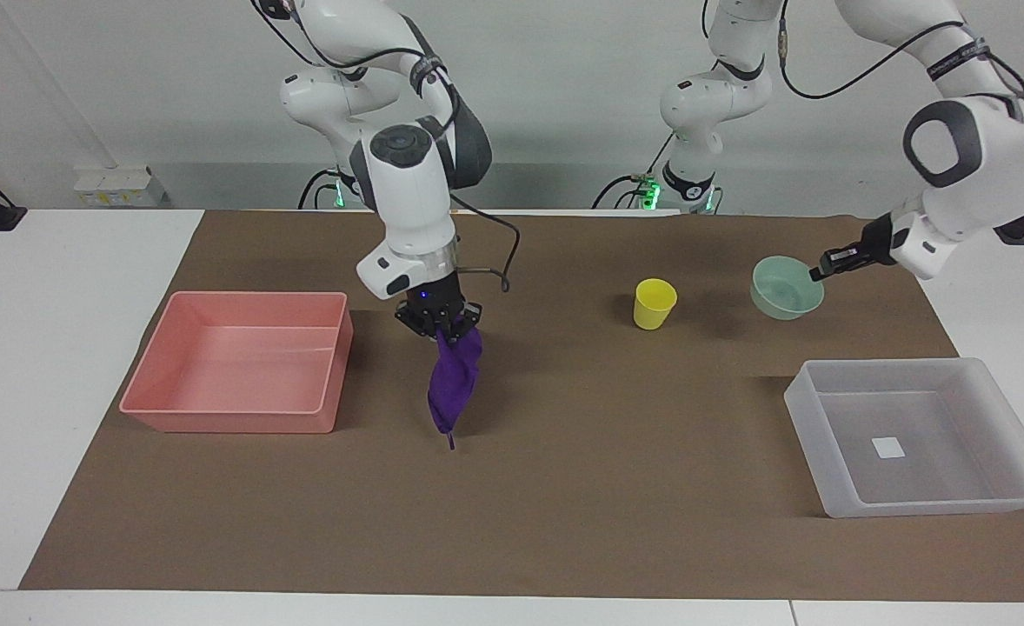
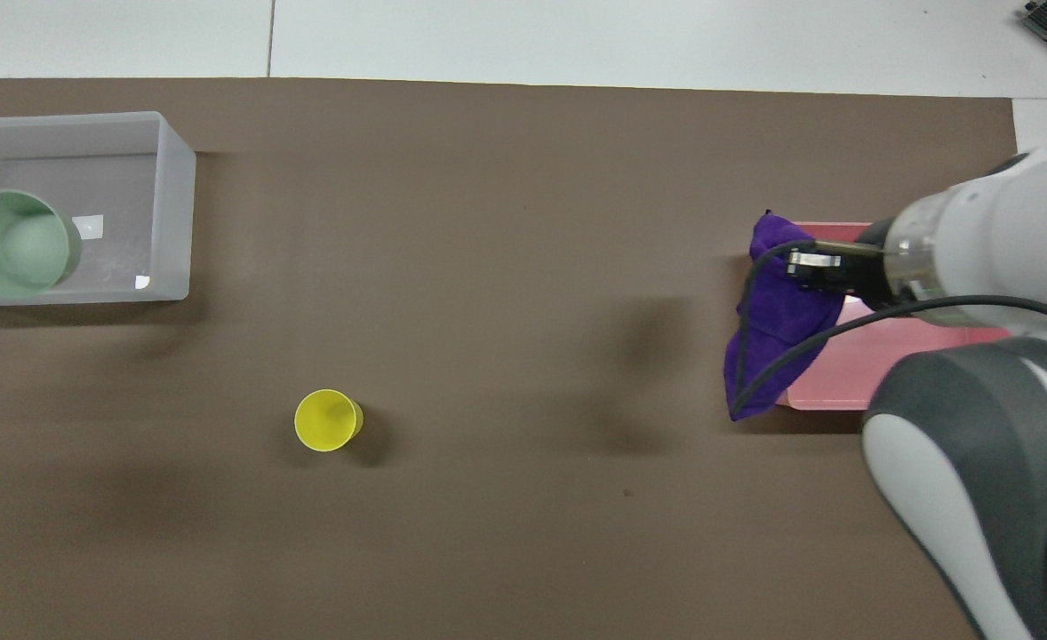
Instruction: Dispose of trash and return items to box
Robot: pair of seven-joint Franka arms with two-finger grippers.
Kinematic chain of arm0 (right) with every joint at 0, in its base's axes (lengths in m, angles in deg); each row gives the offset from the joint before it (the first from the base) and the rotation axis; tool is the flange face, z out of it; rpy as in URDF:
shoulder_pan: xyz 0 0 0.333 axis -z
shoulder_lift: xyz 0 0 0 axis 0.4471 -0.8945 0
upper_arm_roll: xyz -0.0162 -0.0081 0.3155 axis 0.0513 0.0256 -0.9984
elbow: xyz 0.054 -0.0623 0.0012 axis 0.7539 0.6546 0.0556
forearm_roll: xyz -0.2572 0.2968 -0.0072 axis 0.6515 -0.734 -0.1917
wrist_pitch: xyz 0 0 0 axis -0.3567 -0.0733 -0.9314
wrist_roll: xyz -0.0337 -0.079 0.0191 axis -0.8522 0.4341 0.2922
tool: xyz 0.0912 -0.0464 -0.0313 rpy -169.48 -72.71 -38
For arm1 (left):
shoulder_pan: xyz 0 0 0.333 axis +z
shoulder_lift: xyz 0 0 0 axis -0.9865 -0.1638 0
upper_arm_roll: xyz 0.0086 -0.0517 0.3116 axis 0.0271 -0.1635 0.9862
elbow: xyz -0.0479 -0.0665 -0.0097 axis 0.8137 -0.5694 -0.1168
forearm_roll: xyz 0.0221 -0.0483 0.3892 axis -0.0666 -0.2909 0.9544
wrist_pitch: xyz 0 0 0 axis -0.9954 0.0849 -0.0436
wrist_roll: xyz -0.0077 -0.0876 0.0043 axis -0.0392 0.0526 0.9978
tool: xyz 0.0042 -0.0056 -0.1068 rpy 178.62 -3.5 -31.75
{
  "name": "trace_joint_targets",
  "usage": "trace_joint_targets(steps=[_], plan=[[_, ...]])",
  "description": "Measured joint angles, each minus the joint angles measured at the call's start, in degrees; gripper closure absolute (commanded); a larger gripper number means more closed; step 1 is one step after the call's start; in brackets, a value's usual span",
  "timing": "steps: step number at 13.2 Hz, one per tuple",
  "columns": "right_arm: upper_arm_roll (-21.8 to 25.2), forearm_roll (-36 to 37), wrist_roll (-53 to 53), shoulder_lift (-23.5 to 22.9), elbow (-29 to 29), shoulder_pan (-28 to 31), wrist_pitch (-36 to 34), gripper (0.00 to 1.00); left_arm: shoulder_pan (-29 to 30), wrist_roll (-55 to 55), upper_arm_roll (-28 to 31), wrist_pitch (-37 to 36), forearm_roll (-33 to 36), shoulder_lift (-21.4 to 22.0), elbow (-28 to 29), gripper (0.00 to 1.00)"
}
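Observation:
The mint-green bowl, still held up in the air, will be let go by my left gripper over the white sticker inside the translucent box (image 2: pixel 94 223).
My right gripper (image 1: pixel 436 323) is shut on the top of the deep-purple cloth (image 1: pixel 454 382), which hangs from it over the mat beside the pink tray. Its thin loop (image 1: pixel 451 443) dangles well above the mat. The overhead view shows the cloth (image 2: pixel 777 329) under that gripper (image 2: pixel 812 267). My left gripper (image 1: pixel 825 271) is shut on the rim of the mint-green bowl (image 1: pixel 786 289) and holds it up in the air. In the overhead view the bowl (image 2: pixel 15 243) covers part of the translucent box (image 2: pixel 175 213). The yellow cup (image 1: pixel 654 303) stands upright on the mat (image 2: pixel 328 420).
The translucent box (image 1: pixel 938 509) holds only its white sticker (image 1: pixel 888 447) and sits at the left arm's end. The pink tray (image 1: pixel 229 420) sits at the right arm's end; my right arm covers most of it in the overhead view (image 2: pixel 843 373).

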Motion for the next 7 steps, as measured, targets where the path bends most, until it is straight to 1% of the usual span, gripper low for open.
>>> trace_joint_targets(steps=[3, 5, 7], plan=[[0.1, 0.0, 11.5, 0.3, 0.6, 7.4, -0.2, 1.00, -0.3, 3.1, -0.3, 7.7, 0.0, -4.9, -1.4, 1.00], [0.2, 0.0, 22.3, -0.2, 1.5, 12.1, 0.9, 1.00, -0.4, 3.5, -0.6, 13.3, 0.0, -7.8, -1.5, 1.00], [0.2, 0.3, 31.8, -0.8, 3.8, 15.4, 3.5, 1.00, -1.7, 3.5, -0.8, 14.6, 0.0, -10.2, -1.5, 1.00]])
